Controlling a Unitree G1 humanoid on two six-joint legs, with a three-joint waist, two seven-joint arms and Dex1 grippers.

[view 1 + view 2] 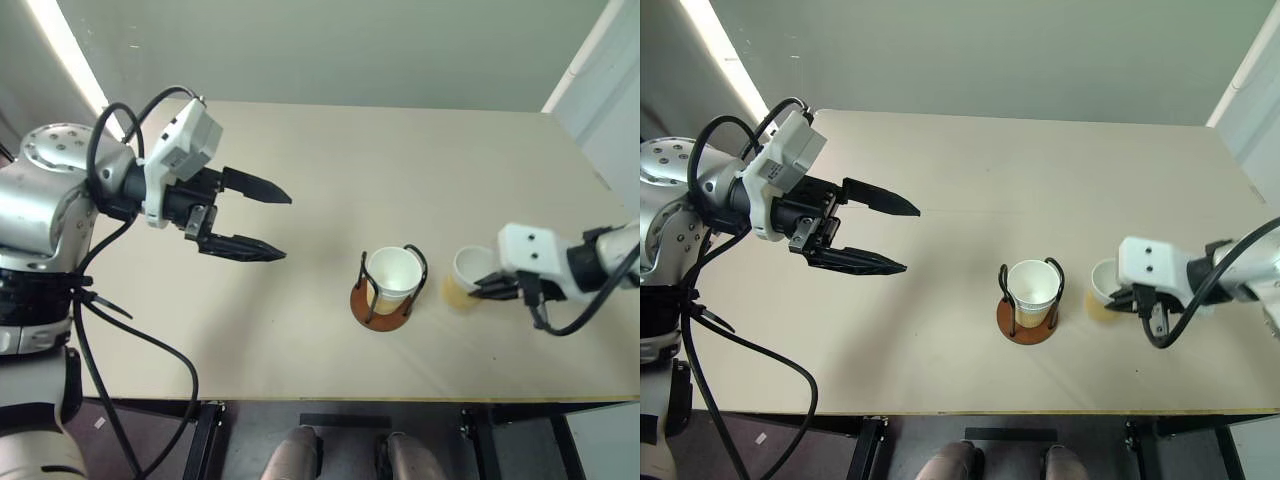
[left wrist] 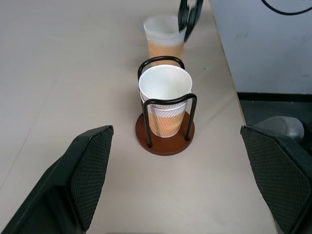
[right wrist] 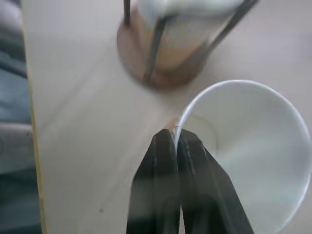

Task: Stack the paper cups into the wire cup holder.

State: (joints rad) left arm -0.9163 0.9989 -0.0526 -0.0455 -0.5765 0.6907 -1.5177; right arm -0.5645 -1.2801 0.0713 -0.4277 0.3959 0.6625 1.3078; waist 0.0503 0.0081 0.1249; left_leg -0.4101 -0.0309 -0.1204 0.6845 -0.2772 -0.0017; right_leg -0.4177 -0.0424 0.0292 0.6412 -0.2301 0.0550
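Note:
The paper cup in my right gripper will be let go inside the upright cup (image 1: 392,269) (image 3: 189,6) between the black loops of the wire holder.
The wire cup holder (image 1: 380,306) stands on the table a little right of centre. A paper cup (image 1: 392,272) sits upright inside its black loops, and in the left wrist view a second rim shows just under the top cup (image 2: 165,85). Another paper cup (image 1: 468,270) is close to the right of the holder. My right gripper (image 1: 490,288) is shut on that cup's rim (image 3: 243,146), one finger inside and one outside. Whether this cup rests on the table or hangs just above it I cannot tell. My left gripper (image 1: 287,227) hovers open and empty over the table's left half, pointing toward the holder.
The beige table (image 1: 330,160) has bare room at the back and in the middle. Its right edge lies well to the right of the held cup, with a pale wall (image 1: 615,90) beyond. The table's front edge (image 1: 330,398) lies close in front of the holder.

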